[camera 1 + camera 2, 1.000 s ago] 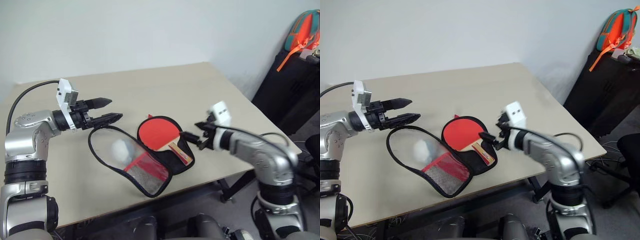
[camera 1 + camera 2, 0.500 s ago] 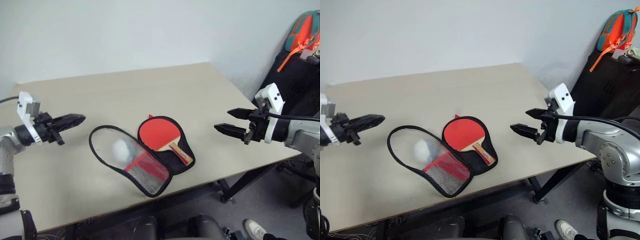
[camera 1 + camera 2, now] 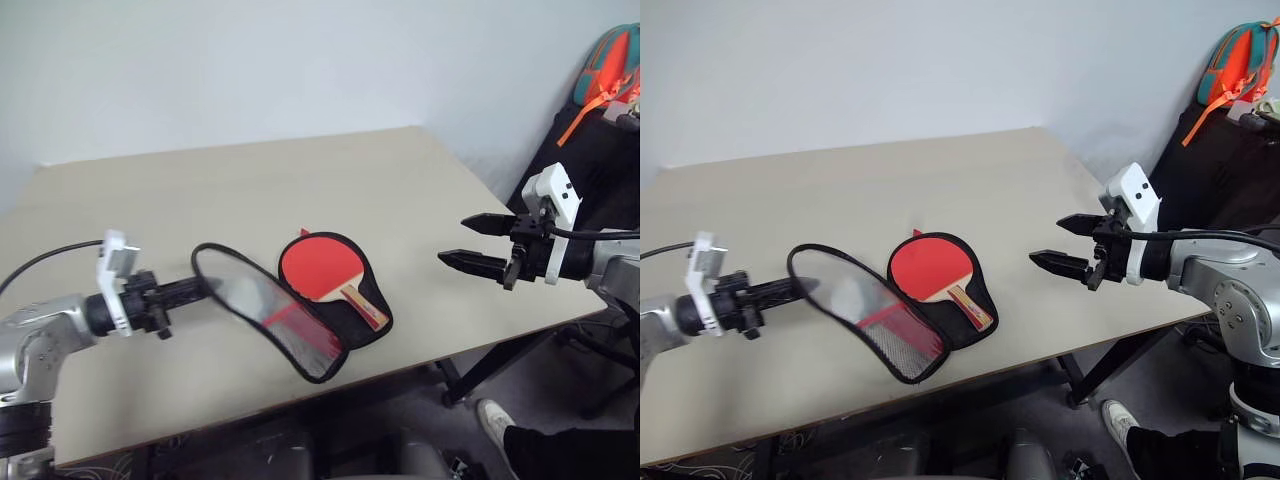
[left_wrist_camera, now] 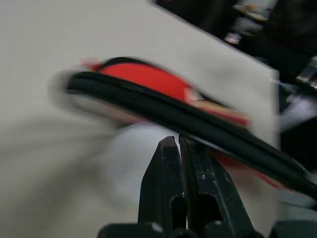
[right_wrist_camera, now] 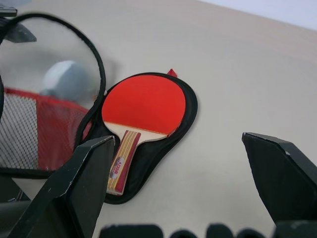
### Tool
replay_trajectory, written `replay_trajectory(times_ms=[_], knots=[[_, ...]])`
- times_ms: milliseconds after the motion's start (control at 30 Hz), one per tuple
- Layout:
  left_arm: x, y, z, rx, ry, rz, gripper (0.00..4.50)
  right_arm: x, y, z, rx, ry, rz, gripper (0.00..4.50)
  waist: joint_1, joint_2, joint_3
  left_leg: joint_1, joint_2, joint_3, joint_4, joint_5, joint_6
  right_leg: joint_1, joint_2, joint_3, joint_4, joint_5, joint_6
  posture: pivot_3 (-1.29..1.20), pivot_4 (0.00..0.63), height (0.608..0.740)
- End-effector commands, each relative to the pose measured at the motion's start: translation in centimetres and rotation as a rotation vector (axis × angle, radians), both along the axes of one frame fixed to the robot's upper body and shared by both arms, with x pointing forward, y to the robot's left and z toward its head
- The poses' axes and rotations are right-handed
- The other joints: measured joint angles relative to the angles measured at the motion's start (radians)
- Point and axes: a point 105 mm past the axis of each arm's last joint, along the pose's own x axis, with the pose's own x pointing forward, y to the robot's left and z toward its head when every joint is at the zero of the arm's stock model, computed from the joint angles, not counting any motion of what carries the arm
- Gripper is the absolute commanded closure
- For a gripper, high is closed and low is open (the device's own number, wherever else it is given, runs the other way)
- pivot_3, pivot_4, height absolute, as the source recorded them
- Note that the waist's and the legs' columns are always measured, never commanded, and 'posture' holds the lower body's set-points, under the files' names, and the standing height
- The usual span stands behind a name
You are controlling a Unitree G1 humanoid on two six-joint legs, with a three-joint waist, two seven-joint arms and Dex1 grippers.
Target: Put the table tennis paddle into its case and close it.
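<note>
My left gripper is to push the case's flap, now tilted up off the table, over on top of the red paddle (image 3: 337, 287) (image 4: 187, 96) with its closed, empty fingers, covering the case's black-lined lower half.
The table tennis paddle (image 3: 318, 268), red face up with its striped wooden handle toward the table's front, lies in the black-lined lower half of the open case (image 3: 378, 310). The case's flap (image 3: 270, 312) stands tilted up off the table, with a red mesh pocket, and a white ball (image 5: 67, 79) on the table shows through it. My left gripper (image 3: 202, 288) is shut and empty at the flap's black far-left rim (image 4: 148, 106), propping it up from behind. My right gripper (image 3: 453, 238) hangs open to the right of the case, clear of the paddle, pointing toward it.
The beige table (image 3: 300, 180) ends just in front of the case and to the right below my right gripper. A dark cabinet with an orange and teal backpack (image 3: 1230, 55) stands at the far right. A person's shoe (image 3: 1120, 418) is on the floor.
My left gripper shut, dropped to the flap's rim, and the flap rose off the table. My right gripper drew away from the paddle handle to the right and stayed open.
</note>
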Motion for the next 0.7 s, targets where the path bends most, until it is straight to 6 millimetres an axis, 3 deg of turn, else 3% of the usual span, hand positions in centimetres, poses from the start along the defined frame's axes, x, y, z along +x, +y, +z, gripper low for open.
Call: replay_trajectory(times_ms=[33,333,533,700], knots=[[0.0,-3.4,3.6,-0.07,-0.088,-0.094,4.49,-0.1,0.0,1.6,-0.001,-0.065,0.004,0.0,0.0,-0.001,0.0,0.0,0.0,0.0,0.001,0.0,0.0,0.002,0.001,0.0,0.0,0.0,0.0,0.0,0.0,0.715],[2.6,-9.9,6.2,-0.137,-0.19,-0.109,4.49,0.0,0.2,1.7,0.003,-0.068,-0.01,0.0,0.003,0.0,0.0,0.003,0.0,-0.003,0.004,0.0,0.0,0.01,0.004,-0.002,-0.001,0.001,0.002,0.0,0.0,0.715],[3.6,-11.6,2.5,-0.07,-0.1,-0.026,4.49,0.1,0.6,1.6,0.023,-0.064,-0.018,0.0,0.0,0.0,-0.001,0.003,0.0,-0.003,0.005,0.0,0.001,0.01,0.005,-0.001,-0.001,0.001,0.003,0.0,0.0,0.715],[2.8,-12.1,3.4,-0.121,-0.122,-0.076,4.49,-0.1,0.9,1.2,0.034,-0.054,-0.018,0.0,0.002,0.0,-0.001,0.003,0.001,-0.004,0.006,0.0,0.001,0.01,0.005,-0.002,-0.001,0.001,0.002,0.0,0.0,0.715]])
